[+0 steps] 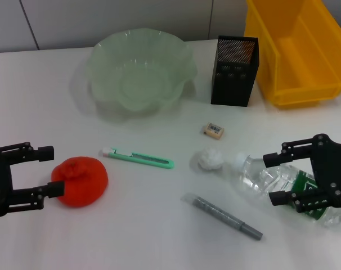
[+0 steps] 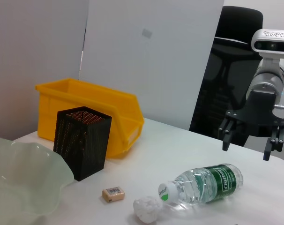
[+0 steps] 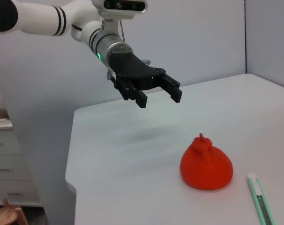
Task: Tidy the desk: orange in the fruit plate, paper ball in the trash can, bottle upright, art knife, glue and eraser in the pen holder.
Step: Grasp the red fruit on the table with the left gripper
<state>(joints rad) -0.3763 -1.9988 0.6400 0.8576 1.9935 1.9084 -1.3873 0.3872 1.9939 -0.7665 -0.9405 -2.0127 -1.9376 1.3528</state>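
The robot's left gripper should next move to the raised knob (image 1: 75, 167) of the orange and close there, so that the orange can be carried to the fruit plate.
The orange (image 1: 80, 181) lies at the front left, also in the right wrist view (image 3: 206, 162). My left gripper (image 1: 53, 170) is open and hovers just left of it, above the table (image 3: 160, 98). The clear bottle (image 1: 283, 183) lies on its side at the front right, cap towards the white paper ball (image 1: 210, 159). My right gripper (image 1: 270, 179) is open and hovers over the bottle, clear of it (image 2: 245, 151). The green art knife (image 1: 138, 158), the grey glue stick (image 1: 224, 216) and the eraser (image 1: 214, 130) lie on the table.
The pale green fruit plate (image 1: 106, 62) stands at the back centre. The black mesh pen holder (image 1: 234, 70) stands to its right, with the yellow bin (image 1: 297, 50) beyond it at the back right.
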